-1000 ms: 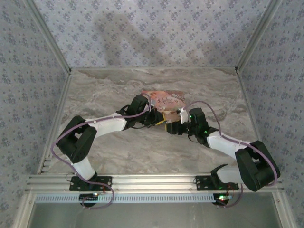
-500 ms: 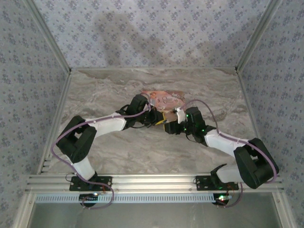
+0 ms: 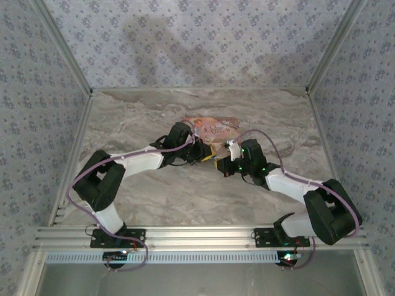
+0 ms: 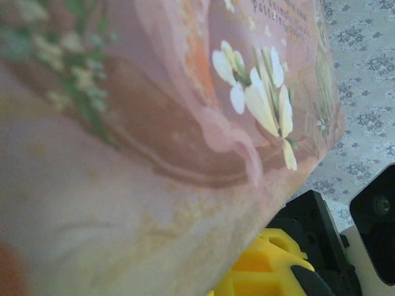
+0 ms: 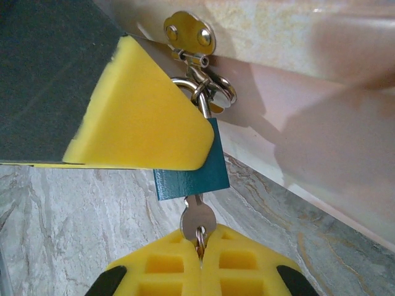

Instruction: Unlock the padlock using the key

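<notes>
My right gripper's fingers pinch only the ring end of the key. I should open them, move closer and take the key's broad head (image 5: 197,216) deeper before turning it.
In the right wrist view the small blue padlock (image 5: 192,174) hangs by its metal shackle (image 5: 208,92) from the hasp (image 5: 189,32) of the pink box (image 5: 321,80). A silver key (image 5: 198,219) sticks out of the padlock's underside. My right gripper (image 5: 200,245) is shut on the key's head and ring. A yellow finger (image 5: 139,120) of my left gripper lies over the padlock's upper face and hides half of it. Seen from above, my left gripper (image 3: 207,154) and right gripper (image 3: 221,165) meet at the box's near edge.
The pink picture-printed box (image 3: 213,128) lies flat on the marble table (image 3: 142,117), just beyond both grippers; it looms close in the left wrist view (image 4: 154,123). Patterned walls stand on the left, right and far sides.
My right gripper has slid a little left toward the padlock and its jaws have closed on the key. The left arm has kept still.
</notes>
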Controlling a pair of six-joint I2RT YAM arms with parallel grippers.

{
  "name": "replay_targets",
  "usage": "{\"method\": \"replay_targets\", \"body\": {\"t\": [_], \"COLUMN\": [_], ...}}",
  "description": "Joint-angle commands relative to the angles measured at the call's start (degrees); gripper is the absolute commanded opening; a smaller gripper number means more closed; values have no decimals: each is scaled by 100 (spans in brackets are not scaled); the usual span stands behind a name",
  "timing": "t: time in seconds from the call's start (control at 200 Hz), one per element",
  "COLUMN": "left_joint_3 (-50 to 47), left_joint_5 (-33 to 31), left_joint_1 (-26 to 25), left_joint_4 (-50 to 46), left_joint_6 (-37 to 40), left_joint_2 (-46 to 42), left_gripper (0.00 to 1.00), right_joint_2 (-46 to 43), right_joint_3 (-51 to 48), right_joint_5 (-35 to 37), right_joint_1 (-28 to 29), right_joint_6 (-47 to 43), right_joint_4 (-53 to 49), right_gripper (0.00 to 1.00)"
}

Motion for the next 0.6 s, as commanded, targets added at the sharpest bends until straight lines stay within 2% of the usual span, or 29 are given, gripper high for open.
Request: {"method": "replay_targets", "body": {"t": [0.0,0.065,0.145,0.345,0.595], "left_joint_3": [60,54,55,58,64], "left_joint_5": [191,199,197,208,221], "left_joint_1": [13,13,14,12,8], "left_joint_4": [317,327,318,313,371], "left_joint_6": [-72,-74,-69,-78,-118], "left_joint_2": [-184,-193,-210,-198,-167], "left_gripper": [0,0,0,0,0], "right_joint_2": [-8,-103,-251,-420,-267], "right_joint_3": [73,40,26,172,309], "right_joint_5": [-137,53,301,666,777], "right_joint_1": [-29,-14,38,166,267], "right_joint_6": [14,8,-81,-301,-432], "right_joint_4": [-23,-85,-196,-471,-570], "right_gripper": [6,28,37,39,39]}}
